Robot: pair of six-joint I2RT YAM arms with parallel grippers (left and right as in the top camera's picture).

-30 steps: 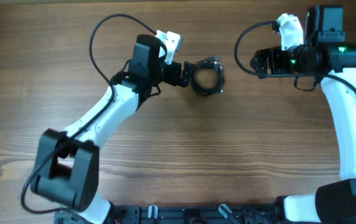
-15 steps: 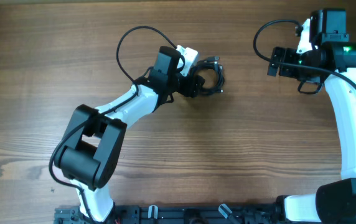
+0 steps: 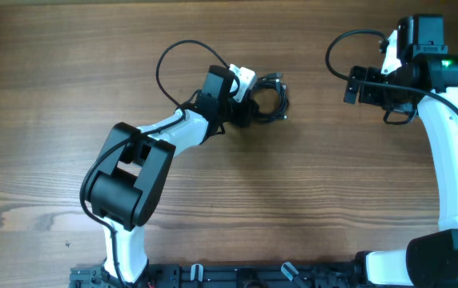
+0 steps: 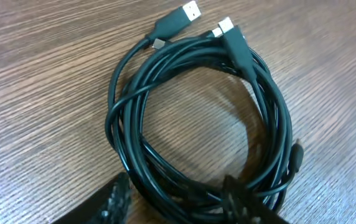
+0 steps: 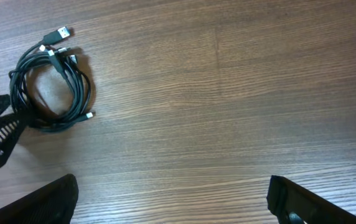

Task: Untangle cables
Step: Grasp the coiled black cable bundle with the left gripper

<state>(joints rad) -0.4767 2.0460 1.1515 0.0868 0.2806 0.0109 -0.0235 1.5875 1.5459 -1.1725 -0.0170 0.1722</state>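
Note:
The near curve of the coil is between the open fingers of my left gripper, so that gripper should finish closing around those strands (image 4: 127, 130) and then lift.
The cables (image 3: 284, 102) lie as one small coil of thin black cords on the wooden table, above the middle. The left wrist view shows the coil (image 4: 271, 112) close up, with its USB plug ends (image 4: 187, 14) at the far side. My left gripper (image 3: 249, 108) sits at the coil's left edge. Its jaws (image 4: 178, 196) stand partly closed astride the near strands, a small gap still showing at the left finger (image 4: 119, 199). My right gripper (image 3: 349, 85) hangs wide open, far right of the coil, with only bare wood between its fingers (image 5: 172, 199). From there the coil (image 5: 78, 87) appears at upper left.
The left arm's thick black wire (image 3: 173, 56) arcs over the table behind its wrist. The right arm's wire (image 3: 341, 44) loops near its gripper. Both arm bases stand at the front edge of the table (image 3: 293, 200).
My left arm reached right to the coil and its jaws narrowed around the near strands. The right gripper drew back to the right, then held still, open.

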